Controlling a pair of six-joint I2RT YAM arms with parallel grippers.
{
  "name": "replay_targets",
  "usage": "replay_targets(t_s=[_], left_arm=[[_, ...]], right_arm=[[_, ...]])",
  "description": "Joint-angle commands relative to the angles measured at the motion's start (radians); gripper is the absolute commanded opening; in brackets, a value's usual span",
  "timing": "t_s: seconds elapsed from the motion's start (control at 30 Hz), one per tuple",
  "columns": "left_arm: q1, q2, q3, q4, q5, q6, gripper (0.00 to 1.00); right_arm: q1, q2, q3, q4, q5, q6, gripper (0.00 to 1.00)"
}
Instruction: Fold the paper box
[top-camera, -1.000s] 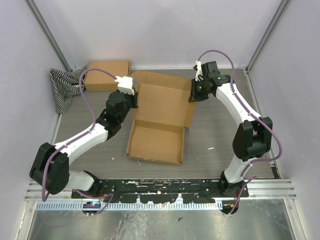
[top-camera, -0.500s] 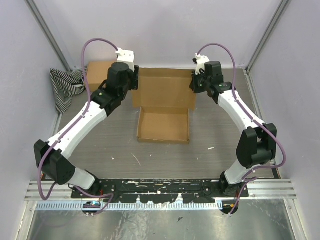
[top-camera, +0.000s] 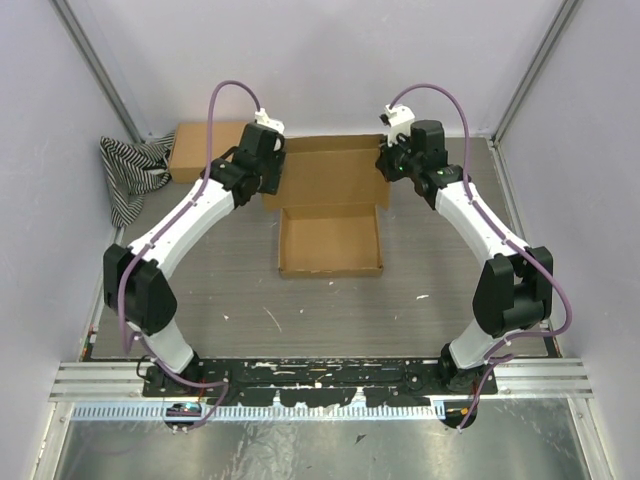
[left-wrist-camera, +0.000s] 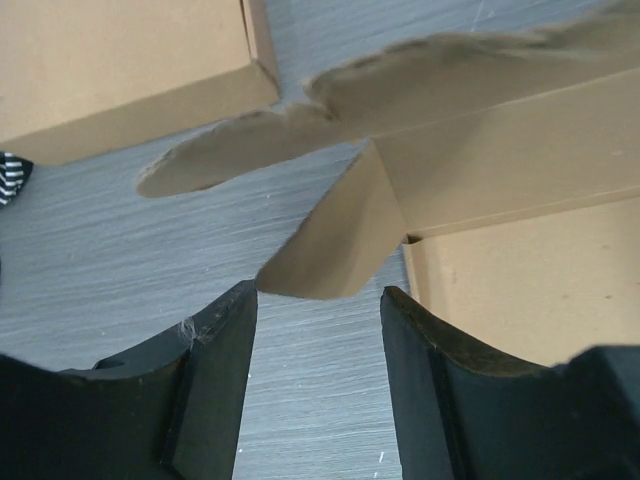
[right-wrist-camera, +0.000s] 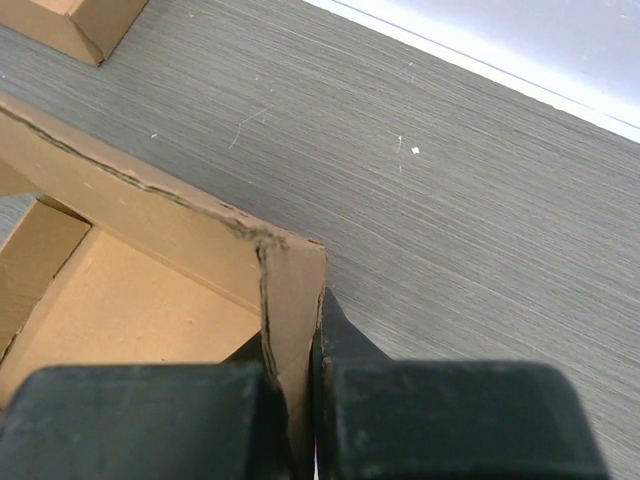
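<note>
I need to use my left gripper to pinch the lid's side flap upright near the lid's corner (left-wrist-camera: 362, 200) before folding, as the flap slants free ahead of that gripper's fingers.
The paper box (top-camera: 330, 240) lies open in the middle of the table, its shallow tray toward me and its lid panel (top-camera: 325, 172) toward the back. My left gripper (top-camera: 270, 178) is at the lid's left edge. In the left wrist view it (left-wrist-camera: 318, 325) is open, and the lid's side flap (left-wrist-camera: 335, 240) ends just in front of the jaws, not gripped. My right gripper (top-camera: 390, 168) is at the lid's right edge. In the right wrist view it (right-wrist-camera: 300, 390) is shut on the lid's right side flap (right-wrist-camera: 295, 290), which stands upright.
A second, box-shaped brown cardboard box (top-camera: 205, 150) sits at the back left, close to the left gripper; it also shows in the left wrist view (left-wrist-camera: 120, 70). A striped cloth (top-camera: 128, 175) lies by the left wall. Walls close in the back and both sides.
The left gripper stayed close to the lid's left edge. The box turned square to the table. The right gripper kept its hold on the right flap.
</note>
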Motion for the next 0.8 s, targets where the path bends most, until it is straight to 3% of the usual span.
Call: replay_targets(t_s=[0.0,0.37,0.67,0.73,0.77], left_arm=[[0.025,0.019,0.030,-0.003,0.006,0.000,0.59],[0.048,0.003,0.026,0.066,0.109,0.015,0.56],[0.049,0.023,0.063,0.049,0.134,0.012,0.28],[0.050,0.027,0.076,0.037,0.128,0.013,0.20],[0.049,0.028,0.082,0.029,0.124,0.010,0.12]], right_arm=[[-0.007,-0.038,0.031,0.062,-0.061,-0.020,0.01],[-0.023,-0.004,0.055,0.022,-0.137,-0.012,0.02],[-0.026,0.030,0.116,-0.047,-0.144,-0.003,0.05],[-0.027,0.045,0.149,-0.085,-0.133,0.004,0.10],[-0.026,0.054,0.172,-0.111,-0.121,0.010,0.18]])
